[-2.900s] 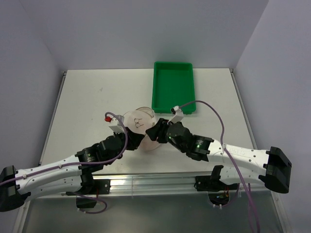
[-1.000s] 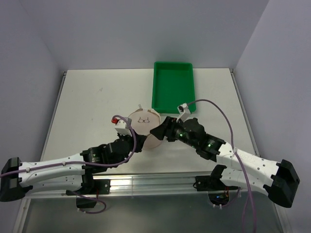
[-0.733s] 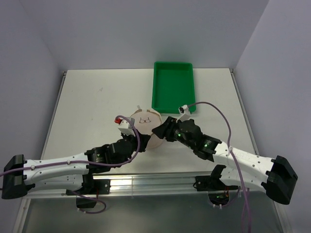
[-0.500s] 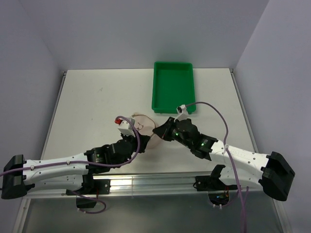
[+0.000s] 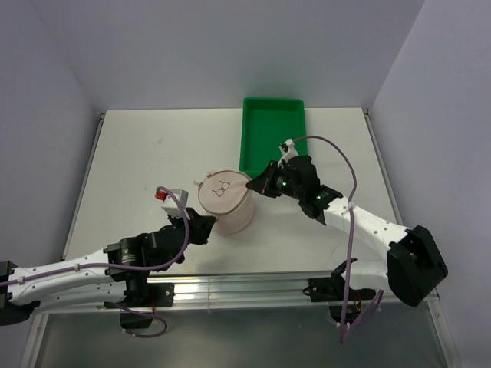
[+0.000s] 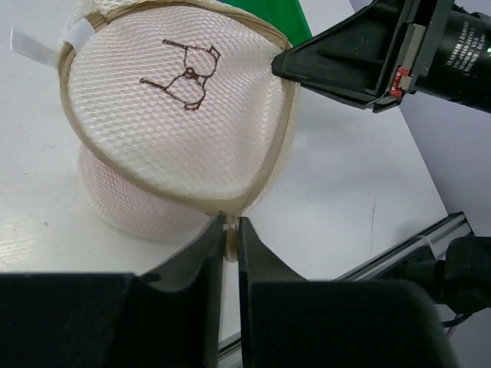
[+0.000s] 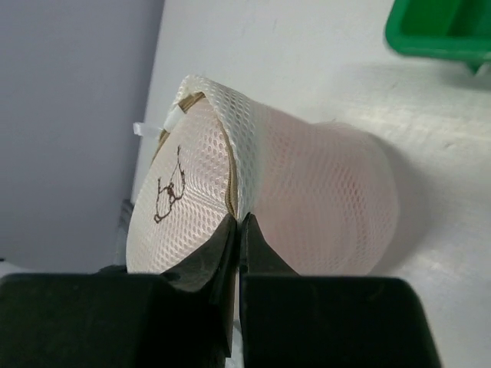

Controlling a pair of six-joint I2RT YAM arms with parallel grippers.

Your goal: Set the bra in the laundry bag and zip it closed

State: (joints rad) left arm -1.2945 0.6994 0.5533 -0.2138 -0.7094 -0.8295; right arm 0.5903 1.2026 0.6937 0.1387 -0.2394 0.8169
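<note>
The laundry bag's rim is held by my right gripper far from the zipper pull, so that gripper should take the laundry bag's rim (image 6: 258, 186) beside the zipper pull before my left gripper zips further.
The laundry bag (image 5: 226, 203) stands near the table's middle, its round end with a brown printed mark (image 6: 184, 69) turned up. The bra (image 7: 330, 192) shows only as a pink tint through the mesh wall. At the bag's near rim my left gripper (image 6: 228, 222) is shut on a small cream zipper pull (image 6: 228, 239) on the tan zipper line (image 6: 276, 146); the top view shows this gripper (image 5: 209, 225) at the bag's near-left side. My right gripper (image 7: 239, 221) is shut on the bag's mesh rim beside the zipper, at the bag's right side (image 5: 252, 186).
A green tray (image 5: 274, 138) sits just behind the bag and right gripper, its corner close to the right wrist (image 7: 445, 27). The metal rail along the table's near edge (image 5: 253, 285) runs below both arms. A white label tab (image 6: 31, 44) sticks out of the bag's far rim.
The right gripper has shut on the bag's rim and moved back toward the tray. The left arm has drawn back to the near left, still pinching the pull. The bag's round end has tipped up.
</note>
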